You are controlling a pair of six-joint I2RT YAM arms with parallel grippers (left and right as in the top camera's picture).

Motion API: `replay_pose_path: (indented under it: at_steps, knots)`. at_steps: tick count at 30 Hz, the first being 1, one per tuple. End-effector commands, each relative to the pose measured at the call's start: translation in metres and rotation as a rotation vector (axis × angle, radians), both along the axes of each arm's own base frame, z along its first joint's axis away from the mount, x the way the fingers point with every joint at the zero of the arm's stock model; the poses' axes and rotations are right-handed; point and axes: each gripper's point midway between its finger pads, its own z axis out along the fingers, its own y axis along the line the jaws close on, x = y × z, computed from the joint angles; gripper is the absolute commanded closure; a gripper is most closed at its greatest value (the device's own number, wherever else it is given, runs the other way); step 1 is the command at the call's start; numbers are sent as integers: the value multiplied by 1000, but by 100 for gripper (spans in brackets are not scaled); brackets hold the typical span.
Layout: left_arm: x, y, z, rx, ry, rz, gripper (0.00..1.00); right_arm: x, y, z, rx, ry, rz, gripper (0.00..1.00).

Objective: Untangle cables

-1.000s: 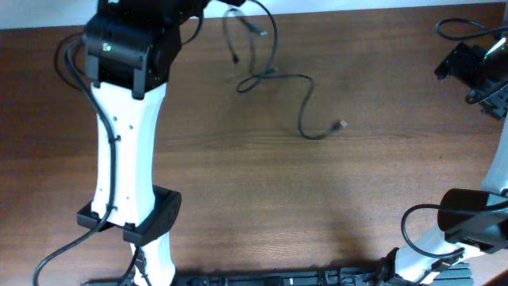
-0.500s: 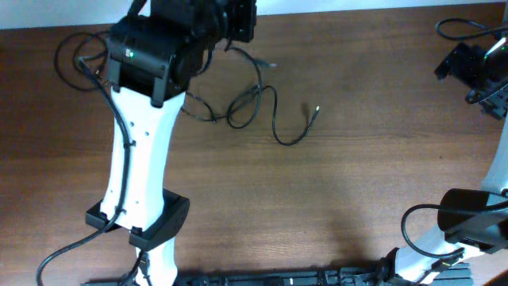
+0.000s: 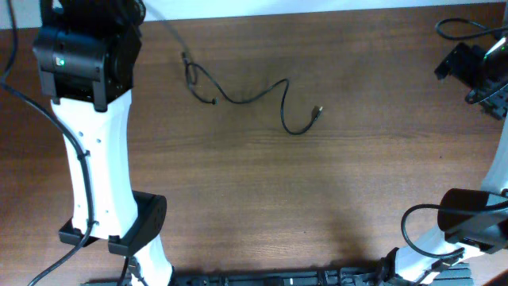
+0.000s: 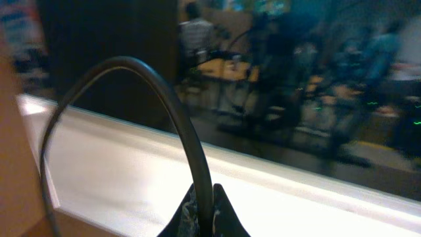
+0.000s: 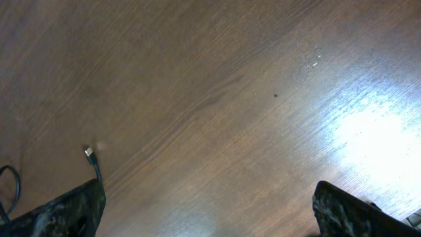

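The black cable of my left gripper needs to be let go on the wooden table [image 3: 106,129] under the long white arm link.
A thin black cable [image 3: 246,95] lies stretched across the far middle of the wooden table [image 3: 317,199], with a loose bend and a plug end [image 3: 317,111] at its left and another plug end at its right. From beside the loose bend another cable runs up left to the left arm [image 3: 83,56]. In the left wrist view my left gripper [image 4: 204,214] is shut on a black cable [image 4: 171,105] that arches up from its fingertips. My right gripper [image 5: 207,210] is open and empty above bare table; the cable's plug end [image 5: 89,153] shows at its left.
The left arm's white link [image 3: 95,175] spans the left side of the table. The right arm [image 3: 476,67] sits at the far right edge with its own thick black wires. A black rail [image 3: 278,278] runs along the near edge.
The left arm swung left and pulled the held cable with it. The bunched loops drew apart as the held cable pulled away from the other cable, which stayed on the table. The right arm has not moved.
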Motion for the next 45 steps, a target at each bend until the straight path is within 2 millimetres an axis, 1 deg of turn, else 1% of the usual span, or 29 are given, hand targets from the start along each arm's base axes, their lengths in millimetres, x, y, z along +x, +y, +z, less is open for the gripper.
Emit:
replay_pose_path:
  at_steps: [1, 2, 3, 4, 5, 6, 7, 8, 9, 10, 12, 13, 14, 16, 17, 18, 20, 23, 25, 27, 29, 30, 31, 34, 36, 39, 41, 44, 45]
  knots:
    - [-16, 21, 4, 21, 13, 98, 100, 0, 1, -2, 5, 4, -3, 2]
    - [-17, 21, -5, 34, 52, 97, 100, 0, 1, -2, 5, 4, -3, 2]
    - [-17, 20, -19, 53, 117, 90, 100, 0, 1, -2, 5, 4, -3, 2]
    - [-16, 15, -29, 63, 159, 55, 100, 0, 1, -2, 5, 4, -3, 2]
    - [-14, 3, -42, 70, 212, -22, 100, 0, 1, -2, 5, 4, -3, 2]
    - [-13, -17, -57, 69, 275, -147, 100, 0, 1, -2, 5, 4, -3, 2]
    - [-13, -34, -68, 59, 315, -252, 100, 0, 1, -2, 5, 4, -3, 2]
    - [-16, -56, -74, 40, 338, -379, 100, 0, 1, -2, 5, 4, -3, 2]
    - [-21, -74, -72, 22, 331, -488, 100, 0, 1, -2, 5, 4, -3, 2]
    - [-25, -79, -63, 16, 302, -525, 100, 0, 1, -2, 5, 4, -3, 1]
    - [-39, -75, -34, 17, 214, -522, 100, 0, 1, -2, 5, 4, -3, 1]
    - [-51, -72, -17, 17, 162, -522, 100, 0, 1, -2, 5, 4, -3, 2]
    - [-61, -69, -6, 16, 132, -524, 100, 0, 1, -2, 5, 4, -3, 2]
    - [-87, -64, 10, -37, 97, -532, 100, 0, 1, -2, 5, 4, -3, 2]
    - [-95, -64, 10, -61, 103, -540, 100, 0, 1, -2, 5, 4, -3, 1]
    - [-103, -64, 7, -73, 122, -552, 100, 0, 1, -2, 5, 4, -3, 2]
    - [-110, -63, -14, -78, 213, -550, 100, 0, 1, -2, 5, 4, -4, 2]
    - [-122, -59, -69, -168, 442, -514, 100, 0, 1, -2, 5, 4, -3, 2]
    - [-128, -53, -82, -164, 499, -478, 100, 0, 1, -2, 5, 4, -3, 2]
    - [-127, -41, -85, -145, 509, -410, 100, 0, 1, -2, 5, 4, -3, 2]
    - [-125, -22, -83, -116, 494, -301, 100, 0, 1, -2, 5, 4, -3, 2]
    - [-124, 3, -81, -121, 469, -150, 100, 0, 1, -2, 5, 4, -3, 1]
    - [-125, 19, -78, -130, 445, -45, 100, 0, 1, -2, 5, 4, -3, 2]
    - [-127, 66, -73, -82, 395, 265, 100, 0, 1, -2, 5, 4, -4, 2]
    - [-123, 88, -77, -50, 403, 385, 100, 0, 1, -2, 5, 4, -3, 2]
    - [-109, 129, -91, -109, 405, 525, 100, 0, 1, -2, 5, 4, -3, 2]
    - [-107, 166, -105, -208, 385, 640, 100, 0, 1, -2, 5, 4, -3, 2]
    - [-104, 220, -135, -338, 400, 751, 100, 0, 1, -2, 5, 4, -3, 1]
    - [-102, 233, -144, -383, 402, 774, 100, 0, 1, -2, 5, 4, -3, 1]
